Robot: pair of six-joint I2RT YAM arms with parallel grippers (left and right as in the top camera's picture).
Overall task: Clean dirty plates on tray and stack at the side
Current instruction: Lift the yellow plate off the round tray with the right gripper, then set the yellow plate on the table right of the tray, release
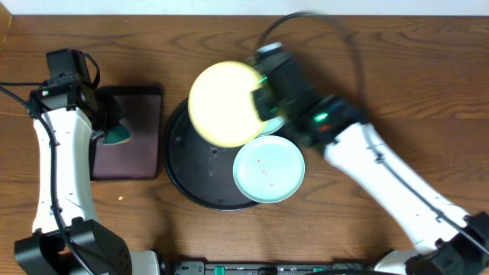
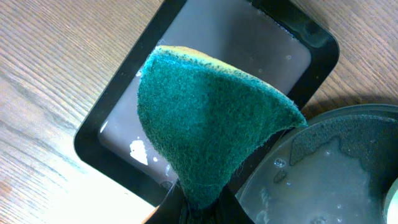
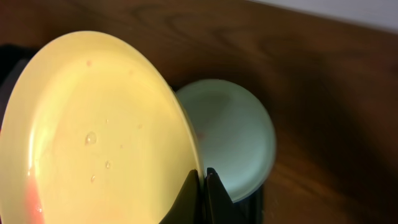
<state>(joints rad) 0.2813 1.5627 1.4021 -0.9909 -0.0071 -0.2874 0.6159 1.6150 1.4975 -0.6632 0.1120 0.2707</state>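
Observation:
Next, my right gripper lets go of the pale yellow plate on the bare table (image 1: 341, 125) (image 3: 348, 194) next to the round tray's mint plates. The yellow plate is tilted above the tray now.
My right gripper (image 1: 263, 99) is shut on the rim of the pale yellow plate (image 1: 223, 103) and holds it tilted above the round black tray (image 1: 179, 164). In the right wrist view the yellow plate (image 3: 93, 130) fills the left, with water drops and a reddish smear at its lower left, pinched in the jaws (image 3: 203, 180). A mint plate (image 1: 268, 169) with small red smears lies on the tray's right side; it also shows in the right wrist view (image 3: 233, 130). My left gripper (image 2: 200, 208) is shut on a teal sponge (image 2: 211, 118), also seen from overhead (image 1: 116, 137).
A rectangular dark tray (image 1: 128, 134) holding water lies left of the round tray; it also shows under the sponge in the left wrist view (image 2: 124, 102). The round tray's wet rim (image 2: 323, 168) is at the right there. A wall edge (image 3: 348, 12) lies beyond the table.

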